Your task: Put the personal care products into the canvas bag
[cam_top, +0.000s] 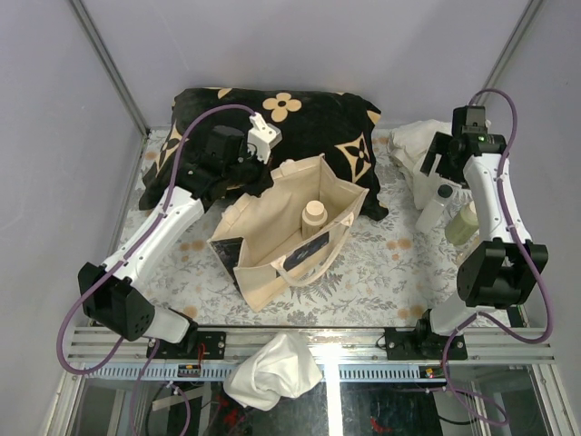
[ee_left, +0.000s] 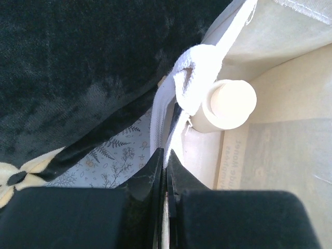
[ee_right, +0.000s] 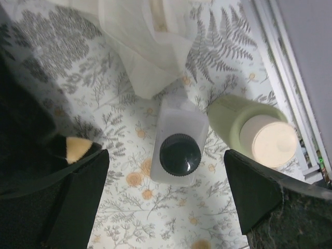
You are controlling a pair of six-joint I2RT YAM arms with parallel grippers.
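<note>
My right gripper will grab the translucent white bottle by the upper body (cam_top: 439, 203) (ee_right: 179, 129), just under the bottle's dark cap.
The cream canvas bag (cam_top: 272, 241) stands open mid-table, with a cream bottle with a beige cap (cam_top: 313, 215) upright inside it. My left gripper (cam_top: 257, 179) is at the bag's far-left rim. In the left wrist view it (ee_left: 167, 154) is shut on the bag's rim (ee_left: 194, 72), with the bottle (ee_left: 228, 104) just beyond. My right gripper (cam_top: 442, 173) is open above two bottles at the right. In the right wrist view it (ee_right: 166, 155) straddles a translucent white bottle with a dark cap (ee_right: 179, 142). A yellow-green bottle with a beige cap (ee_right: 254, 129) stands beside its right finger.
The black cushion with tan flowers (cam_top: 300, 127) lies behind the bag. A white cloth (cam_top: 416, 150) is bunched just beyond the two bottles and shows in the right wrist view (ee_right: 140, 46). Another white cloth (cam_top: 272, 368) hangs over the front rail. The table's right edge rail (ee_right: 290, 78) is close to the yellow-green bottle.
</note>
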